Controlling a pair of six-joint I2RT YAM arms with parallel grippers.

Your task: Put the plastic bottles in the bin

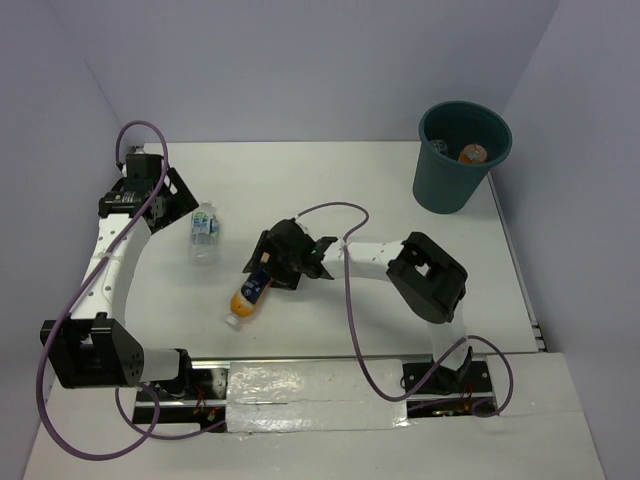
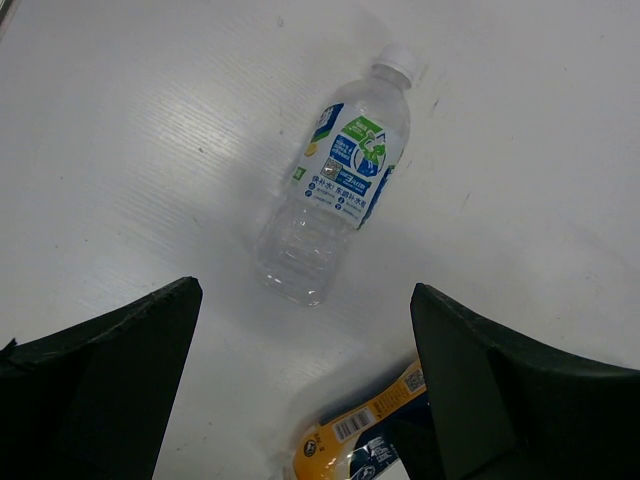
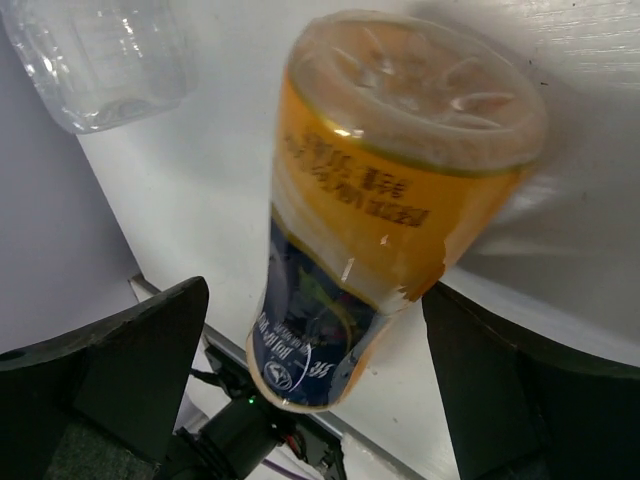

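Observation:
My left gripper needs to go to the clear bottle next. It should close on its base end [image 1: 202, 250] [image 2: 310, 237], just below the blue-white label.
An orange-yellow bottle [image 1: 250, 292] with a dark label and white cap lies on the table, cap toward the near edge. My right gripper [image 1: 272, 262] is open and straddles its base end; in the right wrist view the bottle [image 3: 380, 200] lies between the spread fingers [image 3: 130, 350]. A clear bottle with a blue-white label [image 1: 203, 232] lies left of it. My left gripper [image 1: 168, 196] is open and empty, just behind this bottle [image 2: 340, 190]. The dark teal bin [image 1: 455, 185] stands at the far right. Something orange [image 1: 472, 153] and something clear lie inside it.
White walls close the table at the left, back and right. The bin stands close to the right edge of the table. The right arm's purple cable [image 1: 350, 300] loops over the table between the arm and the near edge.

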